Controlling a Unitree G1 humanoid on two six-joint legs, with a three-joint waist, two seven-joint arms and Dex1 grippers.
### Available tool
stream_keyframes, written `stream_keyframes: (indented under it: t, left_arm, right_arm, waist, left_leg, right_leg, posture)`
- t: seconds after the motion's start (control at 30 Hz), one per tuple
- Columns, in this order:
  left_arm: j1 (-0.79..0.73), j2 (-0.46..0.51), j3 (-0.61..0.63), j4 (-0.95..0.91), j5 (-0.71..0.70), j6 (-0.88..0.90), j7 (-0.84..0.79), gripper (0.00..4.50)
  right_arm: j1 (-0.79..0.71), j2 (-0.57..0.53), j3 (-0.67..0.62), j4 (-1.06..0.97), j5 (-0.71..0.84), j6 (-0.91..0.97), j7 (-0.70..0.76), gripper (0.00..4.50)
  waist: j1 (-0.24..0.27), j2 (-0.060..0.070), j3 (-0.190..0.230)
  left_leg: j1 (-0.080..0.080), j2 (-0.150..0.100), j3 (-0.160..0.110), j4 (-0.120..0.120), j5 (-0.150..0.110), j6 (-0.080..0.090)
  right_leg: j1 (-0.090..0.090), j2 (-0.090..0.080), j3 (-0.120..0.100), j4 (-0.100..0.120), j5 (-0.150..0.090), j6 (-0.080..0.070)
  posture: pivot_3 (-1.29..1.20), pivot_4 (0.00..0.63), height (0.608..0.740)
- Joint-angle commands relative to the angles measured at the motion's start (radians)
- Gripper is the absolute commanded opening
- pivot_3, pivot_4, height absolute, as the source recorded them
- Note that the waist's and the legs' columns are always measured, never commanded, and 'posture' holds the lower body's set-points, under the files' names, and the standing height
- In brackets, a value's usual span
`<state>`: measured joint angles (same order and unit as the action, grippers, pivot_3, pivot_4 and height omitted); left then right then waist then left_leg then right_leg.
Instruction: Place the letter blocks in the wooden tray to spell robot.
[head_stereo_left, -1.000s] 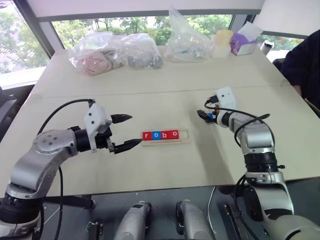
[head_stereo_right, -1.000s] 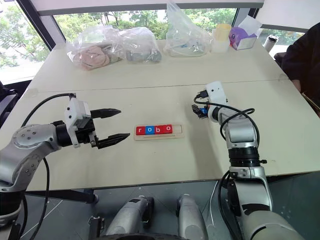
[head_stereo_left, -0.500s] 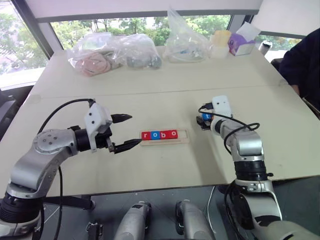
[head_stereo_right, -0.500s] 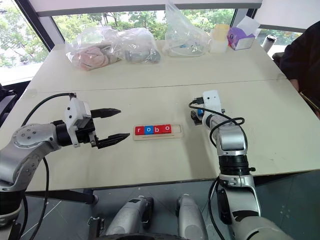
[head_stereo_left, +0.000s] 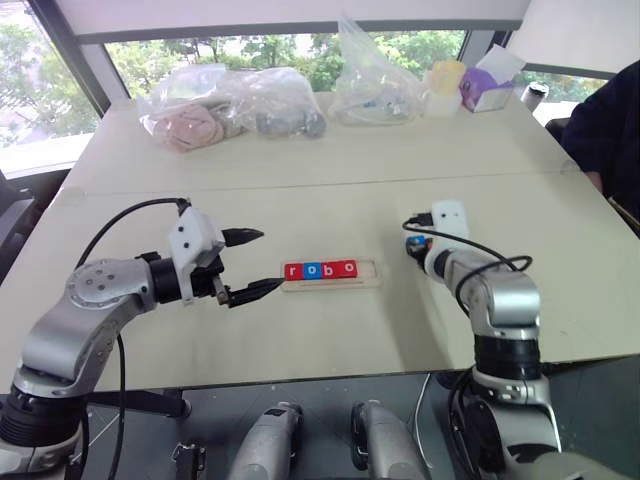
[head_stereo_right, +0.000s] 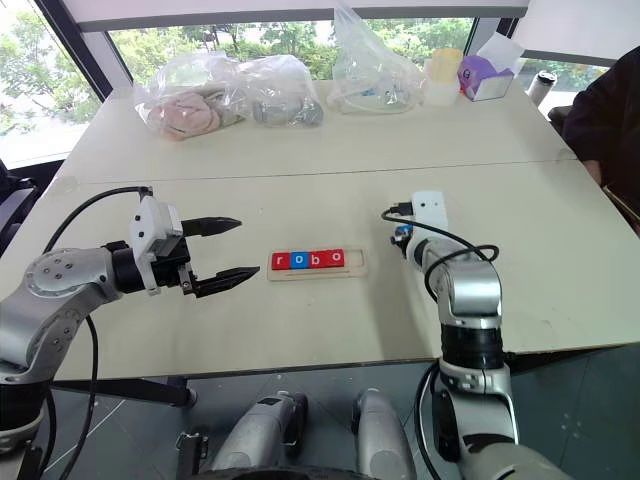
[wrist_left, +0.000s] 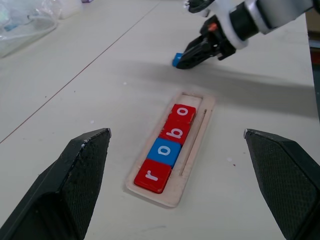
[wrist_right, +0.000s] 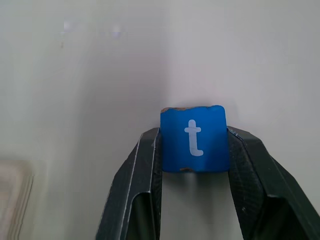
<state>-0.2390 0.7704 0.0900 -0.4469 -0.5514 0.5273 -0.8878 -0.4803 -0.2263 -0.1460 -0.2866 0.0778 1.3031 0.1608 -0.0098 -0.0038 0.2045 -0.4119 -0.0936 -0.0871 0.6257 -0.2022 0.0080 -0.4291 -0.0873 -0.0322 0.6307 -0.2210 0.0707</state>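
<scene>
Next, my right gripper puts the blue t block down and grabs its near and far edges (wrist_right: 205, 170), because a finger covers the block's side that faces the red o.
The wooden tray (head_stereo_left: 372, 268) lies mid-table and holds a red r (wrist_left: 152, 176), a blue o (wrist_left: 166, 151), a red b (wrist_left: 175, 131) and a red o (wrist_left: 183, 113) in a row. Its right end slot is bare. To the right of the tray, my right gripper (head_stereo_left: 413, 245) points down at the tabletop and is shut on the blue t block (wrist_right: 194, 145), one finger on each side of it. My left gripper (head_stereo_left: 268, 260) hovers just left of the tray, open wide with nothing between its fingers.
Clear plastic bags (head_stereo_left: 230, 110) of items lie along the table's far side, with a yellow cup (head_stereo_left: 445, 75) and a purple box (head_stereo_left: 485, 85) at the back right. A person's dark sleeve (head_stereo_left: 610, 130) shows at the right edge.
My right gripper has closed on the blue t block and drawn back and down a little. The left arm and the tray have stayed put.
</scene>
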Motion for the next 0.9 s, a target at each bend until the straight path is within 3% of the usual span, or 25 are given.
stream_keyframes:
  t: [0.03, 0.2, 0.57, 0.7, 0.77, 0.8, 0.87, 0.9]
  left_arm:
    - [0.000, -0.004, 0.007, -0.014, 0.000, -0.023, -0.006, 4.50]
    - [0.004, -0.007, 0.003, -0.011, 0.000, -0.024, -0.012, 4.50]
    - [-0.009, -0.014, -0.006, -0.004, 0.009, -0.025, -0.019, 4.50]
    - [-0.009, -0.017, -0.004, -0.007, 0.010, -0.023, -0.015, 4.50]
    - [-0.010, -0.019, -0.003, -0.007, 0.011, -0.021, -0.014, 4.50]
    - [-0.011, -0.019, -0.003, -0.007, 0.011, -0.020, -0.013, 4.50]
    - [-0.010, -0.019, -0.001, -0.008, 0.011, -0.020, -0.013, 4.50]
    - [-0.011, -0.018, -0.001, -0.006, 0.012, -0.021, -0.014, 4.50]
  right_arm:
    - [0.050, 0.008, -0.003, -0.220, 0.037, 0.209, 0.003, 1.17]
    - [0.078, 0.066, -0.009, -0.334, 0.027, 0.311, -0.035, 1.17]
    - [0.043, 0.076, 0.018, -0.261, 0.001, 0.232, -0.091, 1.17]
    - [0.029, 0.050, 0.033, -0.238, 0.027, 0.228, -0.058, 3.07]
    - [0.014, 0.001, 0.053, -0.229, 0.052, 0.223, -0.016, 4.22]
    - [0.005, -0.038, 0.072, -0.227, 0.074, 0.218, 0.019, 4.45]
    - [-0.015, -0.142, 0.112, -0.226, 0.128, 0.196, 0.113, 4.45]
    - [-0.029, -0.256, 0.147, -0.212, 0.160, 0.125, 0.222, 4.45]
  waist:
    - [0.000, 0.000, 0.000]
    - [-0.003, 0.000, 0.000]
    - [-0.002, 0.000, 0.000]
    - [-0.003, 0.000, 0.000]
    - [-0.002, 0.000, 0.000]
    - [-0.002, 0.000, 0.000]
    - [-0.001, 0.000, 0.000]
    - [-0.001, 0.000, 0.001]
  left_leg:
    - [0.000, 0.000, 0.000, 0.000, 0.000, 0.000]
    - [0.000, 0.001, 0.000, 0.000, -0.001, -0.001]
    - [0.000, 0.001, 0.001, -0.003, -0.001, -0.001]
    - [0.000, 0.001, 0.001, -0.003, 0.000, -0.001]
    - [0.000, 0.001, 0.001, -0.003, 0.000, -0.001]
    - [0.000, 0.001, 0.002, -0.003, 0.000, 0.000]
    - [0.000, 0.001, 0.002, -0.003, 0.000, 0.000]
    - [0.000, 0.001, 0.002, -0.003, 0.000, 0.000]
  right_leg:
    - [0.000, 0.000, 0.000, 0.000, 0.000, -0.001]
    - [-0.001, 0.000, 0.000, 0.000, -0.003, 0.002]
    - [-0.002, 0.000, 0.000, -0.002, -0.003, 0.002]
    - [-0.002, 0.000, 0.000, -0.002, -0.003, 0.002]
    - [-0.002, 0.000, 0.000, -0.002, -0.003, 0.002]
    - [-0.002, 0.000, 0.000, -0.002, -0.003, 0.002]
    - [-0.002, 0.000, 0.000, -0.002, -0.003, 0.002]
    - [-0.002, 0.000, 0.000, -0.002, -0.003, 0.002]
  posture:
    - [0.00, 0.150, 0.729]
    - [0.00, 0.150, 0.729]
    - [0.00, 0.150, 0.729]
    - [0.00, 0.150, 0.729]
    - [0.00, 0.150, 0.729]
    - [0.00, 0.150, 0.729]
    - [0.00, 0.150, 0.729]
    - [0.00, 0.150, 0.729]
